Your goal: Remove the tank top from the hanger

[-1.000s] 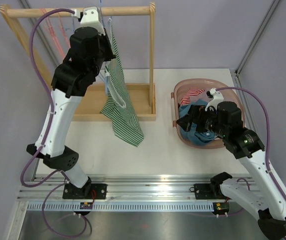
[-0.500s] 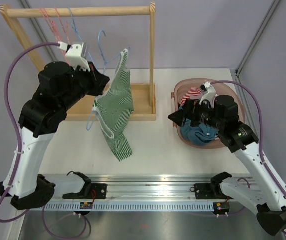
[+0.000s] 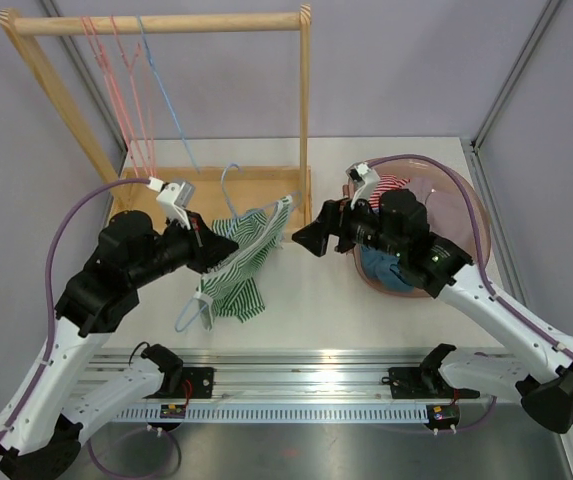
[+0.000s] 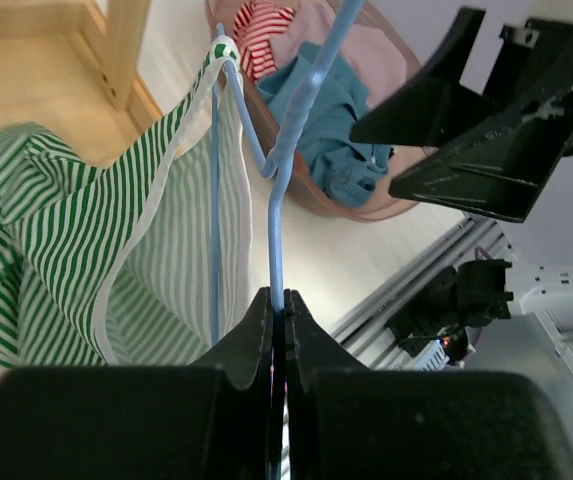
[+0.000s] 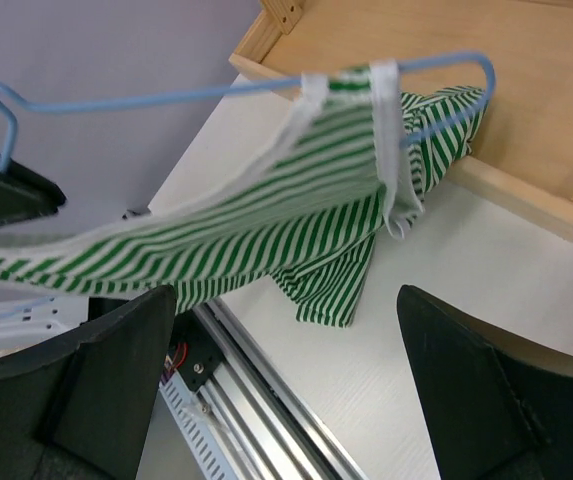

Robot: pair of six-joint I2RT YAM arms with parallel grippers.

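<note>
Next, the right gripper closes on the strap (image 3: 287, 204) (image 5: 386, 120) of the striped tank top, at the end of the light blue hanger nearest that right gripper.
The green-and-white striped tank top (image 3: 238, 268) hangs on a light blue wire hanger (image 3: 195, 314), its lower part lying on the table in front of the wooden rack. My left gripper (image 3: 204, 250) is shut on the hanger's wire (image 4: 275, 200), holding it low and tilted, and the top (image 4: 56, 230) drapes to the right of the gripper. My right gripper (image 3: 304, 238) is open and empty, just right of the strap end of the hanger. In the right wrist view the straps sit over the hanger's end (image 5: 396, 70), and the top (image 5: 266, 230) is above my spread fingers (image 5: 116, 370).
The wooden rack (image 3: 304, 120) stands at the back with pink and blue empty hangers (image 3: 126, 90) on its rod. A pink basket (image 3: 461, 200) of clothes sits at the right behind my right arm. A metal rail (image 3: 296, 385) runs along the near edge.
My left arm has come down from the rack rod with the hanger and tank top, now low over the table. My right gripper has moved left from the basket toward the top.
</note>
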